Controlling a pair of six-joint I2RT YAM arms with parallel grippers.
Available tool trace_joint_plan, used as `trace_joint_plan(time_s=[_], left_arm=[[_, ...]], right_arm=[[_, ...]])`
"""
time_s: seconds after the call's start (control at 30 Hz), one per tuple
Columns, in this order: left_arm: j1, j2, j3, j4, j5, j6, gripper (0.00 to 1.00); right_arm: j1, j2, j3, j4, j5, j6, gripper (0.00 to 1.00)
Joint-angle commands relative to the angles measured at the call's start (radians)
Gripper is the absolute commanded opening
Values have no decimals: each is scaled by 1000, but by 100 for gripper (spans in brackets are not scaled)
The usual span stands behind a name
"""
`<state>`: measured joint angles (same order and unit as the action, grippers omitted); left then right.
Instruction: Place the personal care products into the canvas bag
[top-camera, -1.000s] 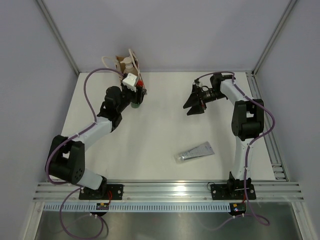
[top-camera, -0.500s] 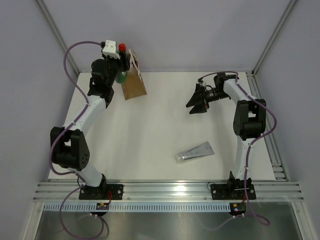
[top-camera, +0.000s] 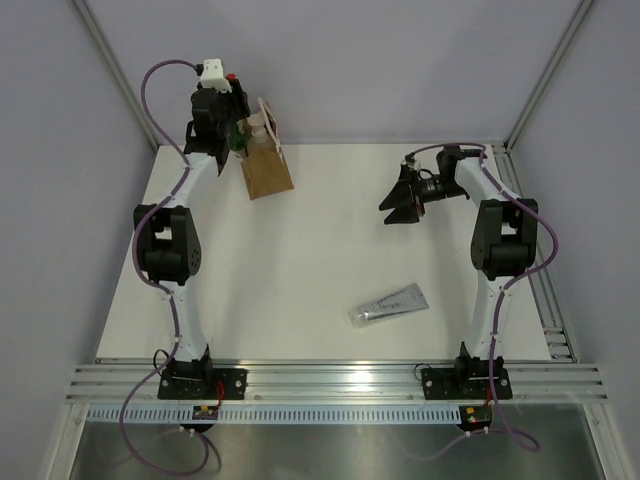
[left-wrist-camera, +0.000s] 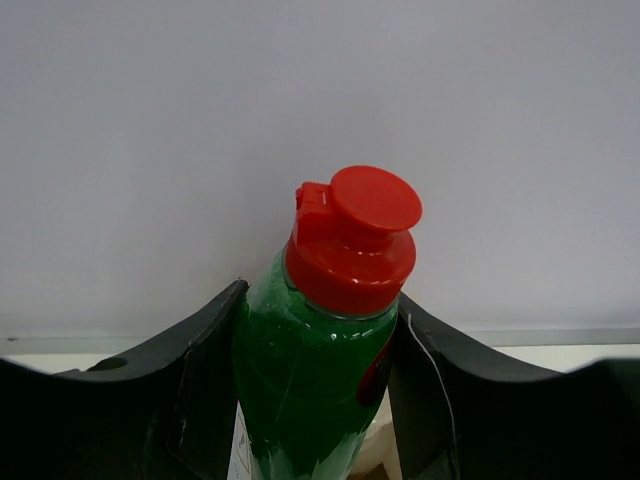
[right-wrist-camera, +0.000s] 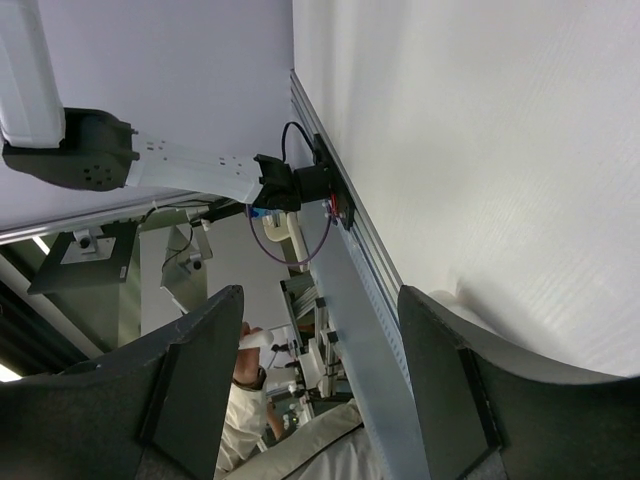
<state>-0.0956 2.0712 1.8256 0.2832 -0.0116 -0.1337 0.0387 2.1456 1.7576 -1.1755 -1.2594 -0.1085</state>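
Observation:
Next, my left gripper lets go of the green squeeze bottle in the canvas bag (top-camera: 250, 131), next to the pale pump bottle, once it gets there.
My left gripper (top-camera: 231, 124) is raised high at the back left and is shut on the green squeeze bottle (left-wrist-camera: 310, 380), whose red cap (left-wrist-camera: 355, 240) points up past the fingers. It hangs just left of the canvas bag (top-camera: 268, 176), a small tan-brown bag with white loop handles standing upright. A pale pump bottle top (top-camera: 257, 128) sticks out of the bag's mouth. The silver-grey flat tube (top-camera: 390, 303) lies on the table at the front right. My right gripper (top-camera: 401, 202) hovers open and holds nothing, far right of the bag; its fingers (right-wrist-camera: 200, 390) frame only table and room.
White tabletop (top-camera: 320, 250) with grey walls on three sides. An aluminium rail (top-camera: 340, 380) runs along the near edge, and another rail (top-camera: 530, 250) along the right side. Purple cables loop off both arms.
My left arm has lifted the green bottle further up toward the back left, level with the bag's top. My right gripper has drifted slightly right and narrowed a little.

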Motion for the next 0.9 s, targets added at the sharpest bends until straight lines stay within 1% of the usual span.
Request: trace_joint_plan(time_s=[0.0,0.13,0.27,0.4,0.47,0.6,0.73,0.77,0.8,0.83,0.87], left_arm=[[5,12,147,131,-53,-33,0],[11,69,193,132,-70,-64,0],[17,105,196,177,-99,-105,0],[25,133,193,224,-131,-181,0],[25,151,195,249,-137,-188,0],[25,170,192,248,-134,-175,0],[27,167,140,267,-90,-150,0],[27,162,118,264,-74,-146,1],[27,158,104,267,-74,-149,5],[27,153,89,275,-76,-152,17],[27,147,63,277,-74,-153,24]], right_arm=[[-16,-29,16,-4,-44,-10,70],[-23,-29,13,-1,-54,-5,70],[-26,-29,8,5,-58,-3,70],[-26,-26,3,8,-61,-3,70],[-28,-26,0,10,-64,-3,69],[-28,-29,-3,11,-67,-8,69],[-26,-29,9,-13,-55,-46,69],[-25,-27,22,-39,-54,-60,69],[-26,-26,29,-55,-51,-101,69],[-25,-24,39,-93,-43,-126,70],[-25,-23,58,-116,-37,-150,69]])
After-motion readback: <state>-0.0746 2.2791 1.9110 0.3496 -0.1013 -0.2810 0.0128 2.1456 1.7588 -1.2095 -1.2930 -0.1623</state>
